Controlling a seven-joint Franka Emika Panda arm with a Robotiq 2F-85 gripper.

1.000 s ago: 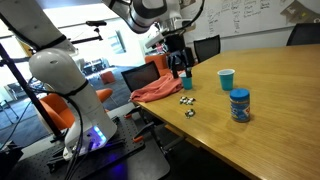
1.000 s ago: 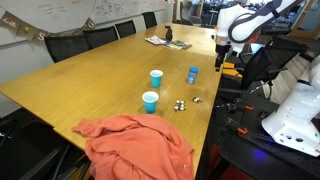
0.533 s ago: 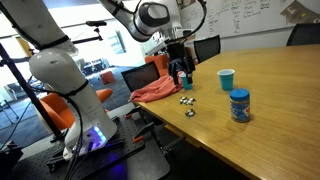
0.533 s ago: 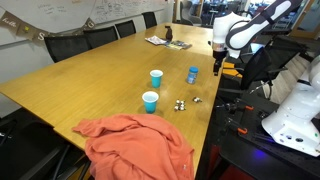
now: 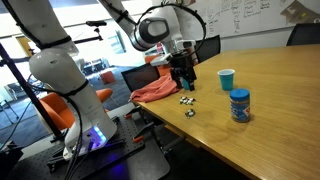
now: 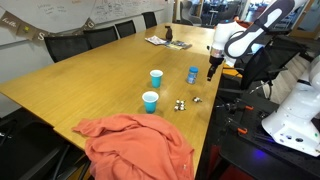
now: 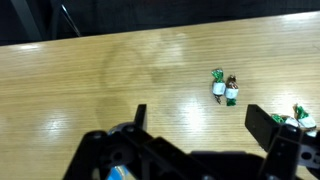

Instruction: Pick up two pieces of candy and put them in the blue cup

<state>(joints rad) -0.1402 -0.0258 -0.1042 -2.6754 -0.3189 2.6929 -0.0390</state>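
Observation:
My gripper is going to close on the middle of the candy pair (image 5: 190,113) (image 7: 225,89) that lies nearer the table's edge, apart from the other candies.
Several tiny wrapped candies lie near the table's edge. In the wrist view a pair of candies (image 7: 224,89) lies just ahead of the jaws and more candies are at the right edge. They also show in both exterior views (image 5: 186,101) (image 6: 181,104). Two blue cups (image 6: 156,77) (image 6: 150,101) stand further in on the table; one blue cup (image 5: 227,79) shows clearly in an exterior view. My gripper (image 7: 200,120) (image 5: 182,72) (image 6: 210,72) is open and empty, hovering above the table near the candies.
A blue-lidded jar (image 5: 240,105) (image 6: 192,74) stands close to the candies. An orange cloth (image 5: 158,90) (image 6: 135,145) lies at the table's corner. Chairs (image 5: 205,47) and the table edge (image 6: 207,115) are close by.
My gripper has come down and moved closer to the table edge, towards the candies. Nothing on the table has moved.

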